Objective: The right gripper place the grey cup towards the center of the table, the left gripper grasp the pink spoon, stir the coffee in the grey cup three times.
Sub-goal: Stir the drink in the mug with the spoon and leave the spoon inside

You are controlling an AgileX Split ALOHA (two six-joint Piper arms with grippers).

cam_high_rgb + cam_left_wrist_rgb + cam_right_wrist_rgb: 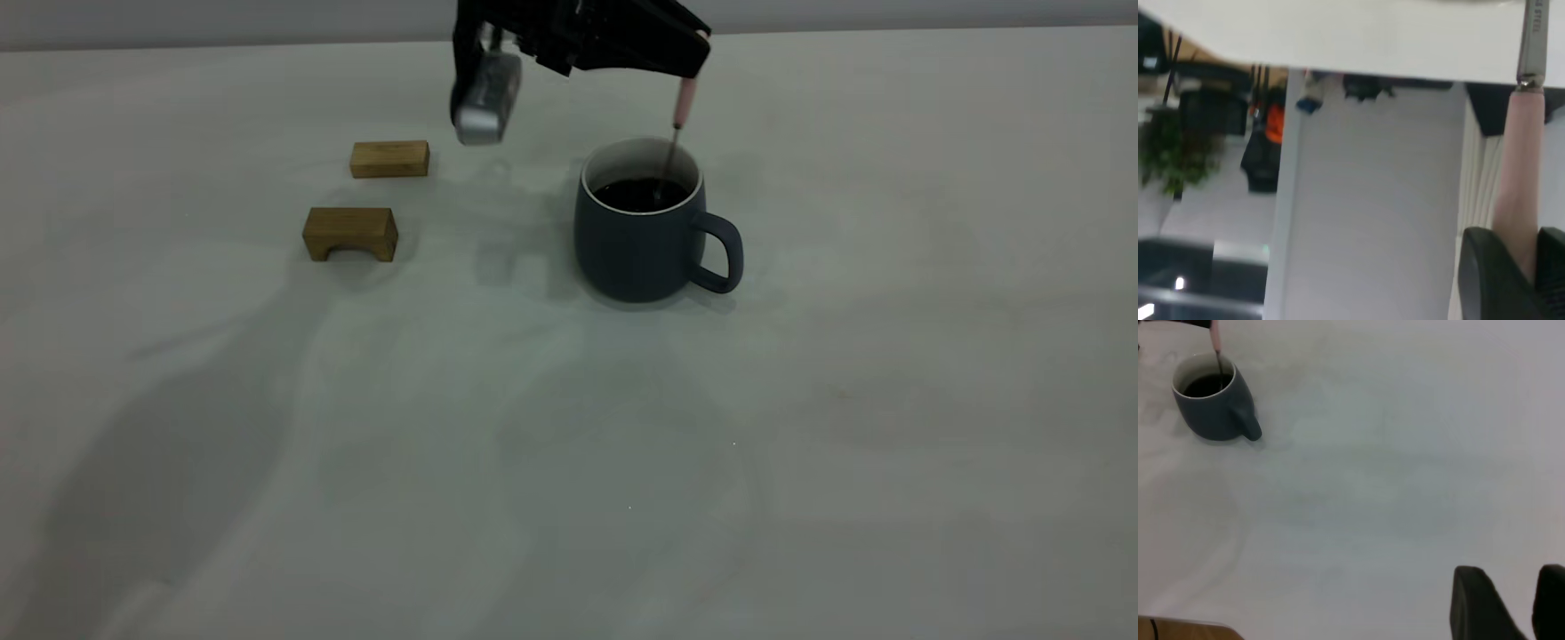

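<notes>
My left gripper will let go of the pink spoon against the grey cup's rim on the cup's handle side point(694, 171), with the spoon's tip in the coffee.
The grey cup point(640, 249) stands upright near the middle of the table point(569, 462), its handle pointing right. Dark coffee point(640, 194) fills it. My left gripper point(698, 49) hangs above the cup's far rim, shut on the top of the pink spoon point(683, 102). The spoon hangs upright with its metal neck going down into the coffee and its bowl hidden under the surface. In the left wrist view the pink spoon handle point(1521, 180) sits pinched between the fingers of the left gripper point(1526, 257). My right gripper point(1511, 600) is shut over bare table, far from the cup point(1215, 413).
Two brown wooden blocks lie left of the cup: a flat one point(389, 159) farther back and an arch-shaped one point(350, 233) nearer. The left arm's silver-grey part point(486, 98) hangs between the blocks and the cup. A wooden edge point(1185, 630) shows beside the table.
</notes>
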